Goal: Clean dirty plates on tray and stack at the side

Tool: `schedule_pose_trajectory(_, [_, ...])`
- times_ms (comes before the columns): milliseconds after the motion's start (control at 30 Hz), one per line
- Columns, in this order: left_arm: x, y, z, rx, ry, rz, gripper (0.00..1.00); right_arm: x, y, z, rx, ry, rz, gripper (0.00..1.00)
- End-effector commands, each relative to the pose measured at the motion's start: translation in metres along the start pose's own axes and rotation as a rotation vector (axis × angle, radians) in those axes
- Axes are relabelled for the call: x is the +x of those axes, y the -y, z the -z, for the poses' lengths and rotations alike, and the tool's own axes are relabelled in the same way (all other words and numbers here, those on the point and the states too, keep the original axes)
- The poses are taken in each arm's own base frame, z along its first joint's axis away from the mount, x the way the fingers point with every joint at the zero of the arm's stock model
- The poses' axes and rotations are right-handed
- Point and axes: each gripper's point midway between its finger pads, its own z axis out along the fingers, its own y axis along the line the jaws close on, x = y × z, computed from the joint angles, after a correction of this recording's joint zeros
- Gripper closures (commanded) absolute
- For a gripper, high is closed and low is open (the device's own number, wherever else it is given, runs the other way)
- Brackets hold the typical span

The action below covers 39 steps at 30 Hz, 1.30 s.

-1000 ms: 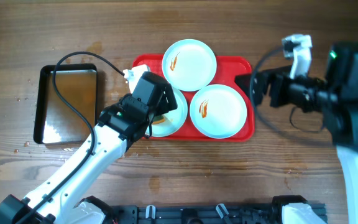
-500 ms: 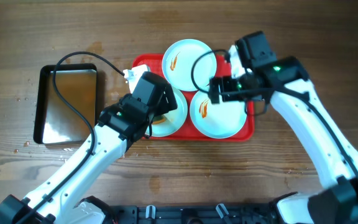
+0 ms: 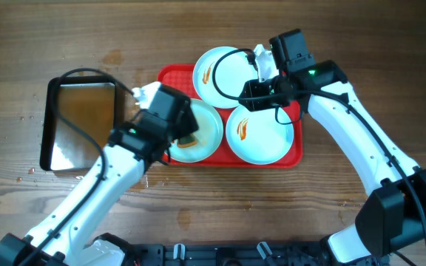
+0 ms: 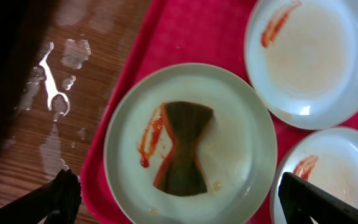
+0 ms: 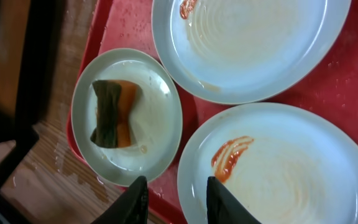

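The smeared plates need wiping. So next I close my left gripper on the narrow middle (image 3: 188, 140) (image 4: 184, 145) of the green and orange sponge.
Three white plates lie on the red tray (image 3: 168, 74). The back plate (image 3: 225, 76) and the right plate (image 3: 265, 133) each carry an orange-red smear. The left plate (image 4: 135, 186) holds a green and orange sponge (image 4: 185, 149) beside its own smear. My left gripper (image 4: 179, 208) hangs open above that plate, fingers wide on either side and touching nothing. My right gripper (image 5: 176, 202) hovers over the tray with its jaws narrowed but apart. One of its fingers (image 5: 135, 199) is over the red gap, the other over the right plate's (image 5: 291, 174) near rim.
A black-rimmed metal pan (image 3: 50, 125) sits left of the tray on the wooden table. Water drops (image 4: 55, 99) lie on the wood beside the tray's left edge. Both arms reach over the tray from either side.
My right arm swung in from the far right to above the tray and its jaws narrowed. My left arm shifted a little to the left, still open over the left plate.
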Motion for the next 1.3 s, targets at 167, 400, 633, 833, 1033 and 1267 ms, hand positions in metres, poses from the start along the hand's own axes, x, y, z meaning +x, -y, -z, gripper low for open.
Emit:
schedule_pose_trajectory(167, [0.002, -0.024, -0.005, 0.043, -0.152, 0.176, 0.00, 0.015, -0.014, -0.054, -0.029, -0.102, 0.041, 0.58])
schedule_pose_trajectory(400, [0.004, -0.039, -0.005, -0.032, -0.147, 0.172, 0.00, 0.046, -0.011, -0.104, 0.066, -0.226, 0.133, 0.53])
schedule_pose_trajectory(633, [0.005, -0.042, -0.005, -0.045, -0.150, 0.172, 0.00, 0.043, 0.002, -0.119, 0.149, -0.215, 0.278, 0.56])
schedule_pose_trajectory(833, [0.010, -0.045, -0.011, -0.065, -0.172, 0.169, 0.00, 0.029, 0.005, -0.135, 0.157, -0.159, 0.295, 0.59])
schedule_pose_trajectory(1033, [0.011, -0.045, -0.012, -0.068, -0.174, 0.169, 0.00, 0.029, 0.009, -0.145, 0.161, -0.157, 0.292, 0.62])
schedule_pose_trajectory(1267, [0.011, -0.045, -0.012, -0.068, -0.174, 0.169, 0.00, 0.050, 0.022, -0.164, 0.175, -0.235, 0.266, 0.66])
